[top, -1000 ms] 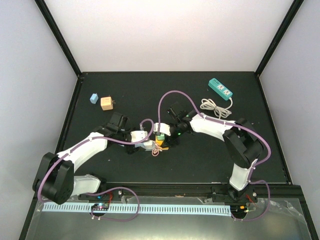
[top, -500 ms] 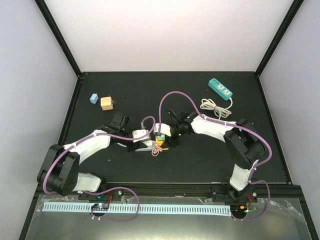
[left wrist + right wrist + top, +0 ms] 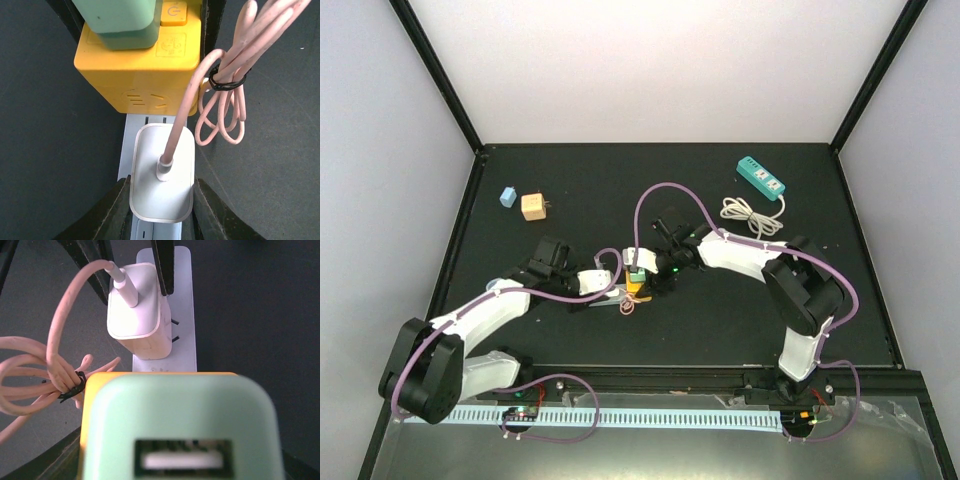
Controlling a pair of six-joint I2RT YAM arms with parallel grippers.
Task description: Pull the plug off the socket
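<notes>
I will use my left gripper to set the white plug down and let go of it on the bare table (image 3: 563,216) beside the tan block, away from the blue cube.
A white plug (image 3: 162,170) with a pink cable (image 3: 225,110) sits over the white socket strip (image 3: 131,135). My left gripper (image 3: 161,187) is shut on it, one finger pressed against each side. In the right wrist view the plug (image 3: 135,310) leans over the strip (image 3: 182,300), and two dark slots in the strip show at its side. A yellow socket block (image 3: 140,75) carrying a green adapter (image 3: 117,20) stands at the strip's far end. My right gripper (image 3: 175,465) is shut on that block. From above, both grippers meet mid-table at the block (image 3: 636,287).
A teal power strip (image 3: 761,178) with a coiled white cord (image 3: 750,215) lies at the back right. A small blue cube (image 3: 507,197) and a tan block (image 3: 532,206) sit at the back left. The pink cable bundle (image 3: 628,305) lies just in front of the yellow block.
My left gripper has shut on the white plug. The left arm has then drawn back toward the lower left. The right arm holds its place.
</notes>
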